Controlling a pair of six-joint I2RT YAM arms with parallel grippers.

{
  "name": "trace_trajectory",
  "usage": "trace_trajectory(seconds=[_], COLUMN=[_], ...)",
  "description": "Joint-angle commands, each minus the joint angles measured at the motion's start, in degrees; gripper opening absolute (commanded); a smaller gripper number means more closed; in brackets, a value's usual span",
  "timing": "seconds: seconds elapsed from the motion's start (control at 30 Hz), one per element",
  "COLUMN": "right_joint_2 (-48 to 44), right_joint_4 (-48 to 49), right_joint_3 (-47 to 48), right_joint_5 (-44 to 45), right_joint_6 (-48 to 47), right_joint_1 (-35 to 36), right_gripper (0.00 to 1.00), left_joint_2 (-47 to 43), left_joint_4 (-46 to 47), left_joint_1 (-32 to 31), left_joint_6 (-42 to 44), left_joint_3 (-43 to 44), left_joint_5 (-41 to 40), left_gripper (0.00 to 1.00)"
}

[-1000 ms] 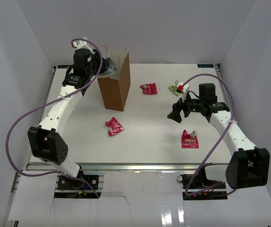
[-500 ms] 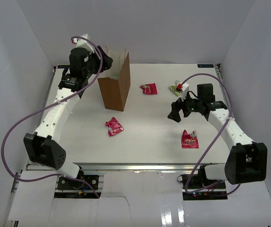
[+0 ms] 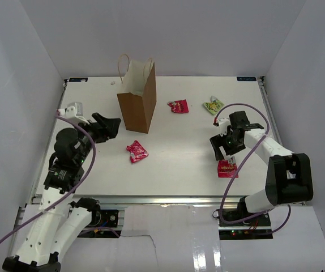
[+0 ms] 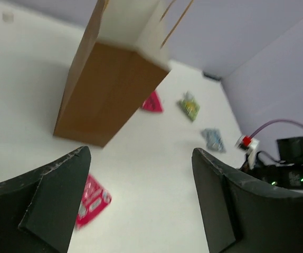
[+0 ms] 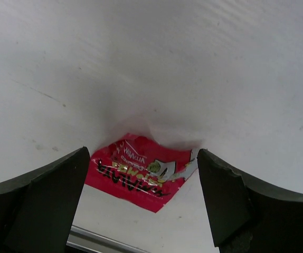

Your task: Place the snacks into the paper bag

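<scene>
My left gripper should grip the red-pink packet in front of the brown paper bag at the packet's end [image 3: 130, 149] nearest this gripper.
The brown paper bag [image 3: 137, 101] stands upright and open at the back left; it also shows in the left wrist view [image 4: 107, 87]. My left gripper [image 3: 108, 125] is open and empty, raised, left of the bag. A red-pink packet [image 3: 136, 151] lies in front of the bag and shows beside my left finger [image 4: 92, 198]. My right gripper [image 3: 222, 151] is open, pointing down just above another red-pink packet [image 3: 228, 169], which lies between its fingers [image 5: 141, 171]. A third red-pink packet [image 3: 179, 106] and a small yellow-green packet [image 3: 212, 105] lie right of the bag. A silver-blue packet [image 4: 213, 138] shows in the left wrist view only.
White walls enclose the table on three sides. The table's front metal rail [image 5: 93, 238] runs just beyond the red-pink packet under my right gripper. Purple cables loop off both arms [image 3: 89, 164].
My left arm has drawn toward the front and a little left, from over the bag's mouth to beside the bag, gripper now empty. My right gripper has moved forward and down over the front right red-pink packet.
</scene>
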Motion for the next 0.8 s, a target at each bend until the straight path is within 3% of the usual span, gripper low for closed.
trace_trajectory(seconds=[0.0,0.17,0.3,0.57,0.67,0.7,0.77], right_joint_2=[-3.5,-4.74,-0.52,4.85,6.25,6.52,7.31], right_joint_4=[-4.19,-4.63,-4.89,-4.46,-4.02,-3.76,-3.75], right_joint_3=[-1.52,-1.61,-1.26,-1.08,-1.26,-1.34,-1.34], right_joint_5=[6.86,9.05,11.0,7.04,6.43,6.25,5.46], right_joint_6=[-1.36,-2.16,-1.28,0.48,0.39,0.39,0.48], right_joint_1=[0.54,1.24,1.86,2.21,2.21,2.21,2.12], right_gripper=[0.88,0.88,0.84,0.66,0.56,0.44,0.34], left_joint_2=[-3.92,-11.84,-9.31,-6.84,-7.45,-7.54,-7.19], left_joint_4=[-5.33,-4.89,-4.8,-2.43,-2.08,-2.08,-1.99], left_joint_1=[-0.14,-0.14,-0.14,-0.14,-0.14,-0.14,-0.14], left_joint_6=[-7.9,-13.2,-12.5,-13.38,-13.73,-13.73,-13.82], left_joint_3=[-9.52,-19.11,-19.3,-21.5,-22.02,-22.11,-22.11], left_joint_5=[-0.11,-0.99,-0.55,2.53,2.26,2.44,2.7], left_gripper=[0.88,0.89,0.89,0.89,0.89,0.89,0.89])
